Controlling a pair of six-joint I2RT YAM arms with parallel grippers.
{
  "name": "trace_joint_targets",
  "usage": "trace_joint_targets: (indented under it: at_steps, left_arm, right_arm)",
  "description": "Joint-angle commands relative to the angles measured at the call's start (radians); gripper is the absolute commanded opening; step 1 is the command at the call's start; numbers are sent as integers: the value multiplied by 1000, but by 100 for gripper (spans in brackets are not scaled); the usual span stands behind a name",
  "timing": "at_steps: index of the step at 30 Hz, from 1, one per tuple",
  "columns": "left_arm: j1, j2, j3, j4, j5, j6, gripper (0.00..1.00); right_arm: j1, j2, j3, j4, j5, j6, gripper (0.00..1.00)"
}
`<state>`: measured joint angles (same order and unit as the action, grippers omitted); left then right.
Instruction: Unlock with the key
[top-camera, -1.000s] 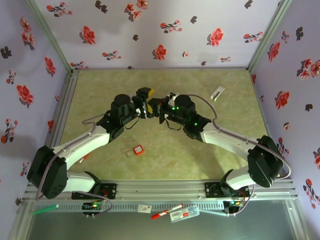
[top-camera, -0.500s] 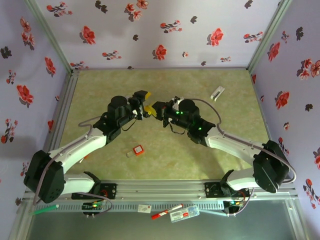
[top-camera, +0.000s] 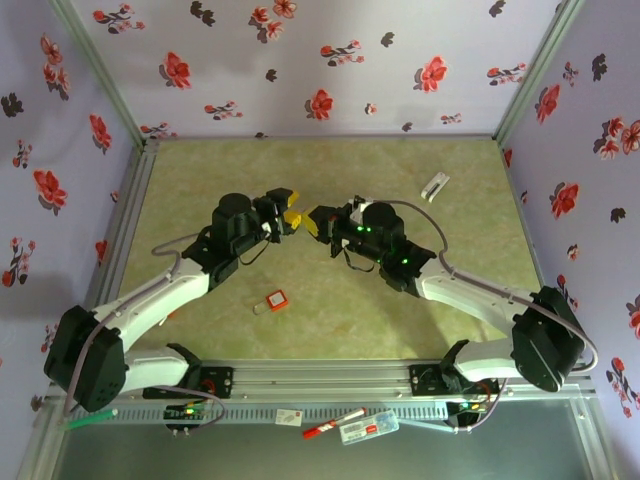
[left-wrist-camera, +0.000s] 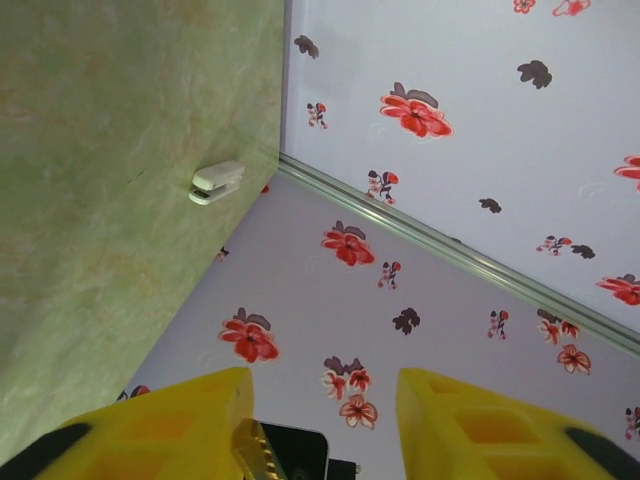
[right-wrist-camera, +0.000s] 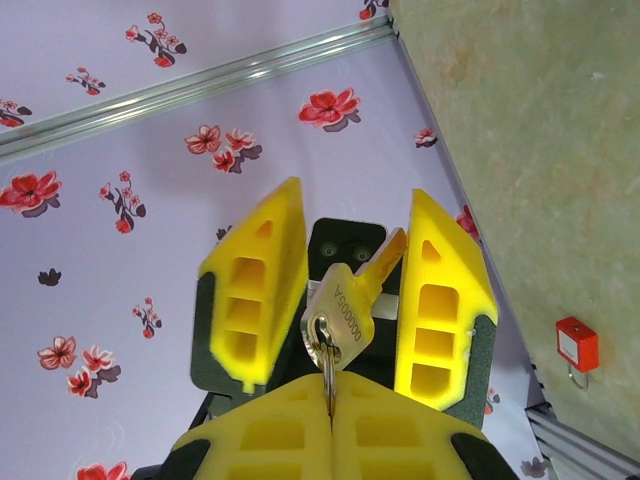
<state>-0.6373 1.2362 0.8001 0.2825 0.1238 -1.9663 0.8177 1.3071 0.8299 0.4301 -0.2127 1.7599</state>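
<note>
My right gripper holds just the ring, and the key's blade is slanting. My left gripper needs to clamp the blade while my right gripper takes the key's head (right-wrist-camera: 340, 312).
My right gripper (right-wrist-camera: 332, 400) is shut on the ring of a small brass key (right-wrist-camera: 345, 305) stamped with a number. The key sticks up between the open yellow fingers (right-wrist-camera: 255, 290) of the left gripper, its blade touching the right-hand one. In the left wrist view the left gripper (left-wrist-camera: 320, 400) stands open, with the key's toothed blade (left-wrist-camera: 250, 452) beside its left finger. From above, the left gripper (top-camera: 288, 216) and right gripper (top-camera: 313, 222) face each other above the table's middle. A red padlock (top-camera: 275, 299) lies on the table in front of them and also shows as the padlock (right-wrist-camera: 577, 345).
A small white clip (top-camera: 435, 185) lies at the back right of the green table (top-camera: 200, 180); the left wrist view shows this clip (left-wrist-camera: 217, 183) near the wall. Flowered walls (top-camera: 330, 60) close three sides. Pens and cards (top-camera: 350, 425) lie on the front rail.
Both wrists have turned and shifted slightly, the right one drifting rightward. The two grippers still face each other, tip to tip. The padlock has not moved.
</note>
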Motion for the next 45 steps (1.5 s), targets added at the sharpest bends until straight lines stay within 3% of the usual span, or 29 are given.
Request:
trace_joint_targets:
  at_steps: [1, 10, 16, 18, 20, 23, 29, 45]
  left_arm:
    - [8, -15, -9, -13, -8, 30, 34]
    - [8, -21, -18, -6, 1, 52, 0]
    - [11, -55, 0, -93, 18, 136, 0]
    - [14, -68, 16, -115, 17, 195, 0]
    - [16, -86, 54, -162, 6, 314, 0]
    - [10, -118, 122, -234, -30, 527, 0]
    - [4, -150, 140, -232, -56, 656, 0]
    - [-41, -150, 117, -107, -127, 646, 0]
  right_arm:
    - [-7, -13, -8, 31, 16, 17, 0]
    - [-25, -12, -12, 28, -1, 18, 0]
    - [-69, -10, 6, 31, -45, -2, 0]
    - [-77, -12, 37, 0, -68, -35, 13]
    - [-79, -22, 68, -34, -75, -83, 42]
    - [-80, -35, 101, -58, -95, -149, 53]
    - [-71, -27, 105, 2, -132, -202, 54]
    - [-10, 41, 52, 206, -117, -193, 48]
